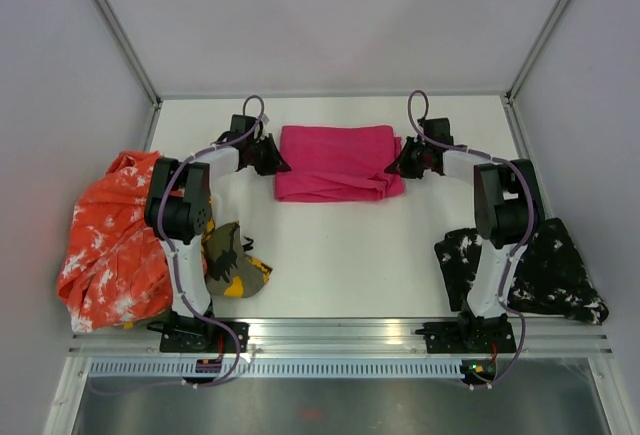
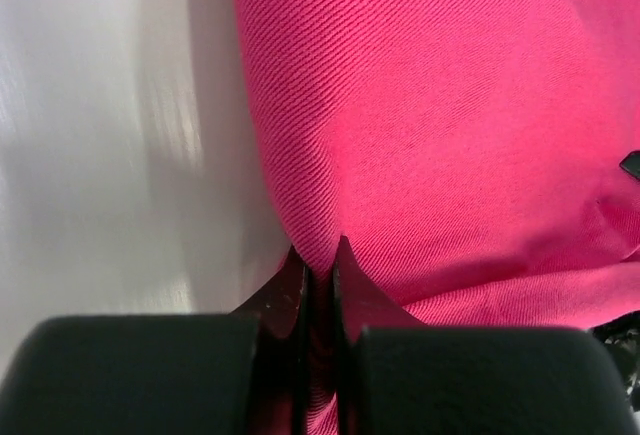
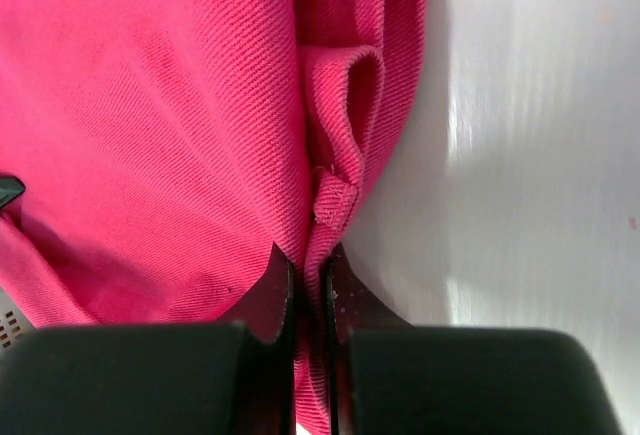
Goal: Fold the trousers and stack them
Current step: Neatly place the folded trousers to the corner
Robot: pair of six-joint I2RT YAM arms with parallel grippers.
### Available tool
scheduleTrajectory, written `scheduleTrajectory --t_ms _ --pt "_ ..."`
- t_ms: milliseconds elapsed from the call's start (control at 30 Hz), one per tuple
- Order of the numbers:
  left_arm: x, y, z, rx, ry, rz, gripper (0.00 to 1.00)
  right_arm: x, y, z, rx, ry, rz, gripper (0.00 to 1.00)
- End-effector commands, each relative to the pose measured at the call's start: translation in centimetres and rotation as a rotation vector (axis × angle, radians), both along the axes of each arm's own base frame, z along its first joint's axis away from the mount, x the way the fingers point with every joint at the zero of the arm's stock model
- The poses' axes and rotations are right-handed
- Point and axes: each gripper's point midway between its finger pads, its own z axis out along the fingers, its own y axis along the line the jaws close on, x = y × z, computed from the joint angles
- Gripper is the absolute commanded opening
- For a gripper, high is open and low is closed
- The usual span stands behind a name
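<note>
Next, my right gripper releases the pink trousers atop the black pair with white splatters (image 1: 523, 272).
A folded magenta-pink pair of trousers (image 1: 335, 160) lies at the back middle of the white table (image 1: 340, 255). My left gripper (image 1: 274, 158) is at its left edge, shut on a pinch of the pink cloth (image 2: 420, 115); the cloth runs between the jaws. My right gripper (image 1: 398, 163) is at the right edge, shut on a hem of the same trousers (image 3: 160, 125). Both sets of jaws stand nearly together with pink fabric squeezed between them.
Orange-white mottled trousers (image 1: 110, 240) lie heaped at the left edge. An olive-yellow camouflage pair (image 1: 235, 265) sits by the left arm's base. A black pair with white splatters (image 1: 545, 270) lies near the right arm's base. Walls enclose the table on three sides.
</note>
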Motion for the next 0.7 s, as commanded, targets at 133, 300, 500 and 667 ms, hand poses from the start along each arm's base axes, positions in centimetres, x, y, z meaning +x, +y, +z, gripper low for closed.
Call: scheduleTrajectory --t_ms 133,300,500,667 --pt "-3.3 -2.3 5.7 -0.063 -0.072 -0.028 0.02 -1.9 -3.0 8.5 -0.193 -0.067 -0.059 0.0" --pt "-6.4 -6.4 10.4 -0.082 -0.159 -0.092 0.02 -3.9 -6.1 14.6 -0.322 -0.147 -0.122 0.0" --pt "-11.9 -13.4 13.4 -0.131 -0.226 -0.17 0.02 -8.4 -15.7 20.4 -0.604 -0.141 -0.361 0.0" --pt "-17.2 -18.1 15.0 -0.222 -0.276 -0.203 0.02 -14.2 -23.0 24.8 -0.819 -0.124 -0.607 0.0"
